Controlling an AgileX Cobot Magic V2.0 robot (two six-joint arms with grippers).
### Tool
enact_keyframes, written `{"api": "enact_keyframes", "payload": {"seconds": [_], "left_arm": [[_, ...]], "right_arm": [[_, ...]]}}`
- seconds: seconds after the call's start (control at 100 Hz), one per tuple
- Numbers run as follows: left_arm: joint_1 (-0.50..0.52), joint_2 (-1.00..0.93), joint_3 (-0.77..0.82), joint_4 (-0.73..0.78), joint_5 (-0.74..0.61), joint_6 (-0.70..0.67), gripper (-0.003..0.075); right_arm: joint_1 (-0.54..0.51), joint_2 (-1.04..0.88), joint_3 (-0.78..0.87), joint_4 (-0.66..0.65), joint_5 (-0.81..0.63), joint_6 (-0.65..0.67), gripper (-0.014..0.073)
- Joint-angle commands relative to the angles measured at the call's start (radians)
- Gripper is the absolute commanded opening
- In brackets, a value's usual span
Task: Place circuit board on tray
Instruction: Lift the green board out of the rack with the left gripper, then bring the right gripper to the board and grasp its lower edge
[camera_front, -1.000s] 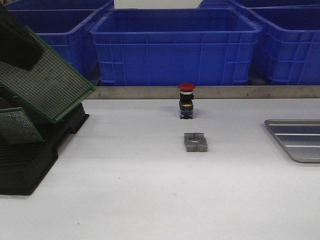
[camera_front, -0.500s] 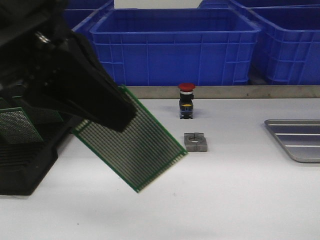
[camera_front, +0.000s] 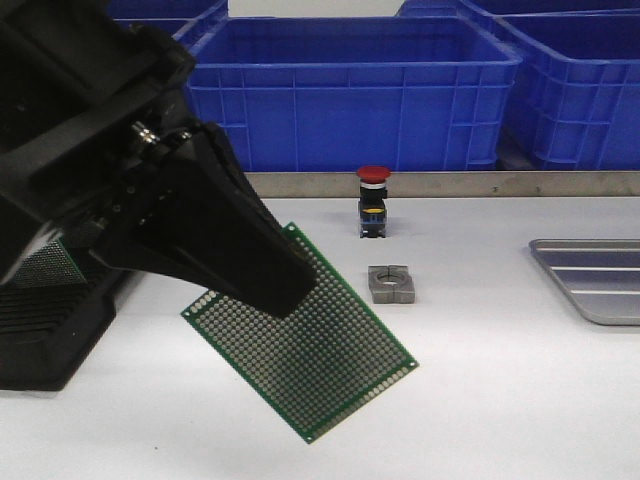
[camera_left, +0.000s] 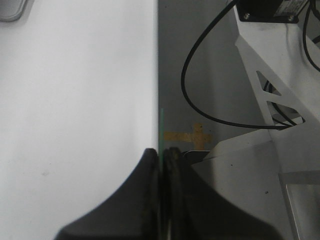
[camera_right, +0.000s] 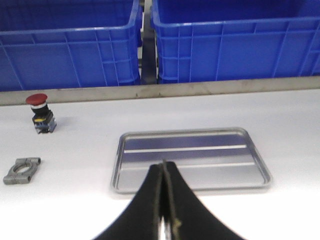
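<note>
The circuit board's upper end is in my left gripper, so my right gripper needs to grab the circuit board by its long edge (camera_front: 357, 329) facing the tray.
The green perforated circuit board (camera_front: 320, 360) hangs tilted above the white table, left of centre in the front view. My left gripper (camera_front: 285, 285) is shut on its upper left part. In the left wrist view the fingers (camera_left: 161, 152) press on the board, which shows only as a thin green edge (camera_left: 161, 127). The silver-grey tray (camera_front: 590, 282) lies at the table's right edge with nothing on it. In the right wrist view the tray (camera_right: 185, 133) lies just beyond my right gripper (camera_right: 163, 164), which is shut and empty. The right gripper does not show in the front view.
A black slotted rack (camera_front: 50, 335) with another green board (camera_front: 45, 262) stands at the left. A red push button (camera_front: 373, 205) and a grey metal clamp block (camera_front: 391, 284) sit mid-table, between board and tray. Blue bins (camera_front: 350, 90) line the back.
My left gripper has carried the board from above the rack rightward and down toward the table's middle. The board has turned and now shows its dotted face.
</note>
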Motion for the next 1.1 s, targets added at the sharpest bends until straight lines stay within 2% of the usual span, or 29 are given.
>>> {"api": "enact_keyframes", "payload": {"seconds": [0.0,0.11,0.33,0.39,0.46,0.62,0.69,0.81,0.91,1.01,1.09], "left_arm": [[-0.01,-0.027,-0.024,-0.063,0.019,-0.009,-0.002],[-0.01,-0.027,-0.024,-0.063,0.019,-0.009,-0.002],[-0.01,-0.027,-0.024,-0.063,0.015,-0.009,-0.002],[-0.01,-0.027,-0.024,-0.063,0.015,-0.009,-0.002],[-0.01,-0.027,-0.024,-0.063,0.015,-0.009,-0.002],[-0.01,-0.027,-0.024,-0.063,0.015,-0.009,-0.002],[-0.01,-0.027,-0.024,-0.063,0.013,-0.009,-0.002],[-0.01,-0.027,-0.024,-0.064,-0.007,-0.009,-0.002],[-0.01,-0.027,-0.024,-0.064,-0.007,-0.009,-0.002],[-0.01,-0.027,-0.024,-0.064,-0.007,-0.009,-0.002],[-0.01,-0.027,-0.024,-0.065,-0.007,-0.009,-0.002]], "right_arm": [[0.002,0.095,-0.109,0.011,0.06,-0.001,-0.0061],[0.002,0.226,-0.202,0.028,0.135,-0.001,-0.0061],[0.002,0.506,-0.332,0.141,0.164,-0.04,-0.0054],[0.008,0.562,-0.352,0.199,0.144,-0.075,-0.0022],[0.035,0.609,-0.37,0.295,0.098,-0.126,0.0069],[0.17,0.677,-0.401,0.453,0.076,-0.366,0.0376],[0.25,0.698,-0.403,0.523,0.074,-0.448,0.0456],[0.401,0.746,-0.403,0.621,0.071,-0.542,0.0449],[0.524,0.791,-0.403,0.648,0.073,-0.695,0.0449],[0.611,0.84,-0.403,0.703,0.072,-0.825,0.0449],[0.661,0.881,-0.403,0.797,0.072,-0.912,0.0449]]}}
